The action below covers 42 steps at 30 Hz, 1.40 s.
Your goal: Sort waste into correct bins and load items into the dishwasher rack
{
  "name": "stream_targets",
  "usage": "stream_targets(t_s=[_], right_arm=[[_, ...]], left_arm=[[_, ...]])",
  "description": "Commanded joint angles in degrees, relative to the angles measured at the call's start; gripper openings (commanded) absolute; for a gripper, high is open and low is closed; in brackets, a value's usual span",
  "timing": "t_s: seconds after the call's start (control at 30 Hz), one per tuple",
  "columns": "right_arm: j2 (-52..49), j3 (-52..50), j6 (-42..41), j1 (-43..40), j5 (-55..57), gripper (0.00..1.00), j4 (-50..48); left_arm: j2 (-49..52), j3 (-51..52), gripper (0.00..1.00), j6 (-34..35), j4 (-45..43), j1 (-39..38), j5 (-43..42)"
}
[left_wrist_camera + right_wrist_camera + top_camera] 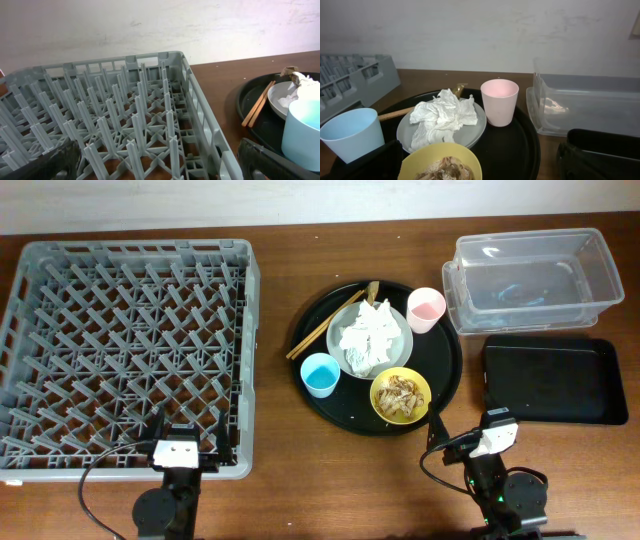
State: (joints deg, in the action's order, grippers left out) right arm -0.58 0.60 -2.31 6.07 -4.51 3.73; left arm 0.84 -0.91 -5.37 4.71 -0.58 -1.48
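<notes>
My right gripper is to go to the light grey plate next, and there it should close on the middle of the crumpled white tissue point(366, 339) point(441, 118).
The crumpled white tissue point(368, 335) lies on the light grey plate point(398, 320), on the big round black tray point(445, 375). The yellow bowl point(401, 395) holds brownish food scraps point(402, 391). A pink cup point(426, 309), a light-blue cup point(320, 375) and two brown chopsticks point(322, 327) sit on the same tray. The grey dishwasher rack point(125, 350) is at the left. The clear tub point(533, 278) and flat black tray point(555, 380) are at the right. My left gripper point(184, 442) is open at the rack's near edge. My right gripper point(478, 435) is open near the bowl point(442, 162).
Wooden table point(290, 480) lies between the two arms. The rack's pegs point(125, 125) fill the left wrist view. In the right wrist view the tissue point(445, 117), pink cup point(499, 100), blue cup point(351, 132) and clear tub point(585, 102) stand ahead.
</notes>
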Motion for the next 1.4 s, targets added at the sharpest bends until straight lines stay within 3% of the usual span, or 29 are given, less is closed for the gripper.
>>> stream_targets(t_s=[0.0,0.43,0.8,1.0,1.2,1.37], right_arm=[[0.28,-0.28,0.37,0.31,0.15,0.98,-0.83],[0.17,6.21,0.42,0.28,-0.17,0.98,-1.33],[-1.64,19.56,3.63,0.28,0.28,0.98,10.67],[-15.06,32.68,3.58,0.31,0.24,0.98,18.99],[-34.01,53.77,3.56,0.31,-1.4,0.98,36.68],[-40.41,56.74,3.56,0.31,-5.64,0.98,38.16]], left_arm=[[-0.5,0.37,0.99,-0.7,-0.66,0.37,-0.85],[3.02,-8.41,0.99,-0.72,2.23,0.37,-5.84],[23.12,-25.4,0.99,-0.72,5.53,0.37,-7.98],[35.3,-36.83,0.99,-0.7,13.7,0.37,-10.43],[44.85,-47.34,0.99,-0.72,23.71,0.37,-12.2],[46.69,-48.92,0.99,-0.72,24.5,0.37,-14.23]])
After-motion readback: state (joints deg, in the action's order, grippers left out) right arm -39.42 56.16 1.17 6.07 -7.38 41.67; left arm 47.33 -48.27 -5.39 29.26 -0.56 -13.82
